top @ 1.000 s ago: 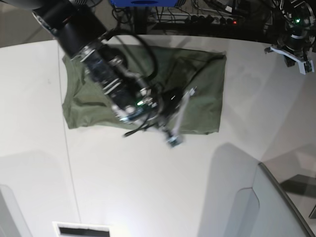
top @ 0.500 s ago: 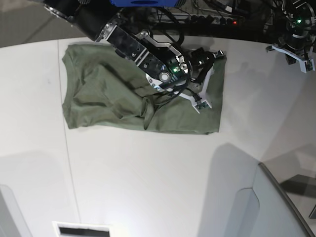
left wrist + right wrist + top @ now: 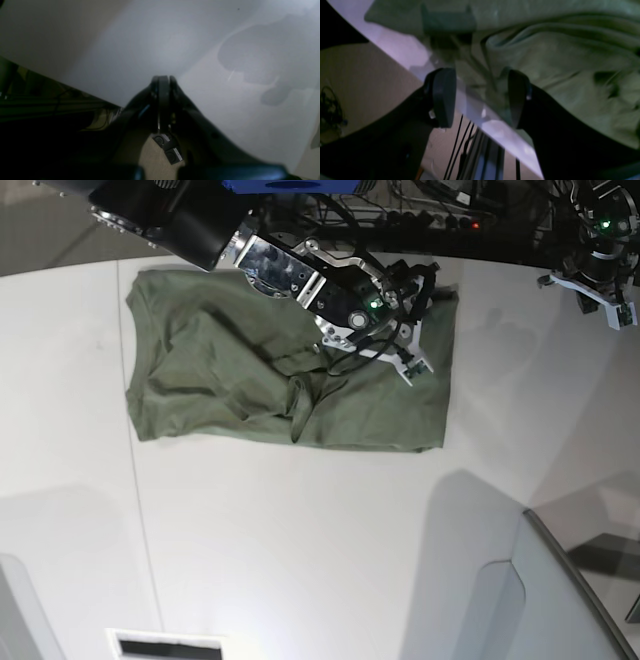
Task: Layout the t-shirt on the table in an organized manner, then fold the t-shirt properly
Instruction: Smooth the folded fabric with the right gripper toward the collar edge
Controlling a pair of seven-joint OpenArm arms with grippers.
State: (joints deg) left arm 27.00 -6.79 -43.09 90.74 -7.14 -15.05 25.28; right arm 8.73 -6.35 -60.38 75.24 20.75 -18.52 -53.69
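Note:
A bunched fold runs across the middle of the t-shirt. Next, my right gripper leaves the t-shirt's corner and pinches the cloth (image 3: 318,372) along that fold to spread it first.
The olive-green t-shirt (image 3: 220,380) lies as a rough rectangle on the far half of the white table (image 3: 300,540), with a bunched ridge near its middle. My right gripper (image 3: 415,340) hovers over the shirt's far right corner. In the right wrist view it (image 3: 480,97) is open, its dark fingers (image 3: 443,97) straddling the shirt's edge (image 3: 545,75) at the table's rim (image 3: 402,52), with nothing pinched. My left gripper (image 3: 598,292) hangs off at the far right, away from the cloth. In the left wrist view it (image 3: 162,82) is shut and empty above bare table (image 3: 175,37).
A grey raised panel (image 3: 560,600) fills the near right corner. Cables and a power strip (image 3: 430,215) run behind the curved far edge. A thin dark seam (image 3: 140,510) crosses the table on the left. A white slotted piece (image 3: 165,645) sits at the near edge.
The right arm swung from the shirt's near edge to its far right corner. Its jaws opened and let go of the cloth, leaving a bunched ridge mid-shirt. The left arm has not moved.

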